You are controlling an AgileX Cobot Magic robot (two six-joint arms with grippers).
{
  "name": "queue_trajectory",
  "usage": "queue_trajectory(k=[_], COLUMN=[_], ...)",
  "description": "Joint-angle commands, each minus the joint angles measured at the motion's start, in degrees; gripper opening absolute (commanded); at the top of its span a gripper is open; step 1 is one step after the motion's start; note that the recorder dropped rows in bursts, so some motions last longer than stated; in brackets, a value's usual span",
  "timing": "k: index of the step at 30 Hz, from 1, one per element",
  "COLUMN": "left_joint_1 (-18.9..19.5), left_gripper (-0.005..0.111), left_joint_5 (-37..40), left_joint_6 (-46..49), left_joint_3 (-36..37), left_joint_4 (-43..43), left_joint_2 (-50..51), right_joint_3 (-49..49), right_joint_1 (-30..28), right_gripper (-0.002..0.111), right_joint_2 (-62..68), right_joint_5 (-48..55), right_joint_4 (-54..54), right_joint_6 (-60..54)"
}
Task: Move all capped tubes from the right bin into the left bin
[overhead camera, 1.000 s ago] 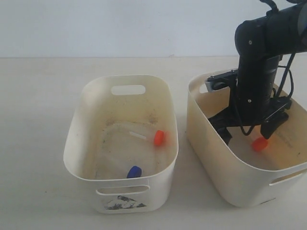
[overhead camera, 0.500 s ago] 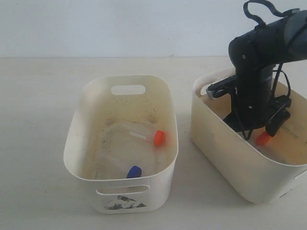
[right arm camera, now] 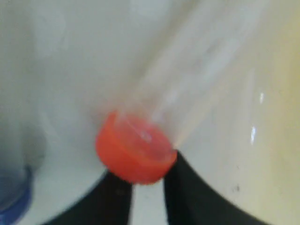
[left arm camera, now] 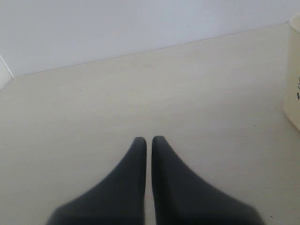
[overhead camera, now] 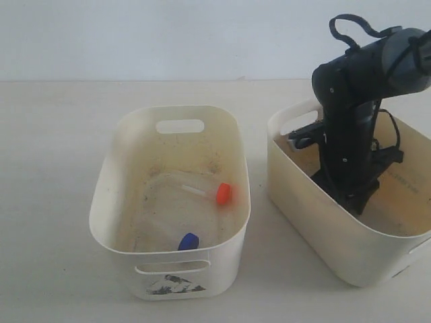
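Observation:
The fingers of my right gripper meet only the end of the slanted tube's orange cap, so next I rise, line up and grip the clear body (right arm camera: 171, 107) beside the cap.
The cream-yellow right bin (overhead camera: 316, 202) holds my right gripper (overhead camera: 355, 202), which reaches down inside it with its tips hidden behind the near wall. In the right wrist view the right gripper (right arm camera: 147, 177) is shut on the orange cap (right arm camera: 133, 150) of a clear capped tube (right arm camera: 187, 79) that runs away from the jaws. The off-white left bin (overhead camera: 118, 168) holds an orange-capped tube (overhead camera: 223, 193) and a blue-capped tube (overhead camera: 188, 241). My left gripper (left arm camera: 149, 139) is shut and empty above bare table.
The two bins stand side by side with a narrow gap between them. A bin's wall (left arm camera: 293, 79) shows at the edge of the left wrist view. A blurred bluish shape (right arm camera: 11, 197) sits at the edge of the right wrist view.
My right arm has swung left and lower in the right bin, and the bin has shifted with it. The jaws have closed on the orange cap, which the exterior view no longer shows.

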Motion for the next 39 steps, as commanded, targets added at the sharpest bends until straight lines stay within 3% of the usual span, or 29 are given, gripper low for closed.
queue_trajectory(k=[1, 16, 22, 25, 33, 39], left_joint_1=[-0.08, -0.08, -0.08, -0.08, -0.08, -0.08], left_gripper=[0.004, 0.004, 0.004, 0.004, 0.004, 0.004], left_joint_5=[-0.23, -0.23, -0.23, -0.23, -0.23, -0.23], left_joint_6=[-0.54, -0.54, -0.54, -0.54, -0.54, -0.54], left_joint_3=[-0.21, -0.21, -0.21, -0.21, -0.21, -0.21], left_joint_4=[-0.18, -0.18, -0.18, -0.18, -0.18, -0.18], left_joint_2=[0.03, 0.03, 0.03, 0.03, 0.03, 0.03], right_joint_3=[0.73, 0.73, 0.73, 0.73, 0.73, 0.73], right_joint_1=[-0.51, -0.51, 0.10, 2.64, 11.82, 10.38], right_gripper=[0.000, 0.000, 0.000, 0.000, 0.000, 0.000], right_joint_2=[1.47, -23.51, -31.83, -32.36, -32.36, -32.36], right_joint_5=[3.96, 5.02, 2.62, 1.08, -9.24, -9.59], right_joint_4=[0.50, 8.49, 38.44, 47.01, 42.29, 14.80], right_joint_6=[0.84, -2.82, -25.71, -32.03, -30.25, -4.00])
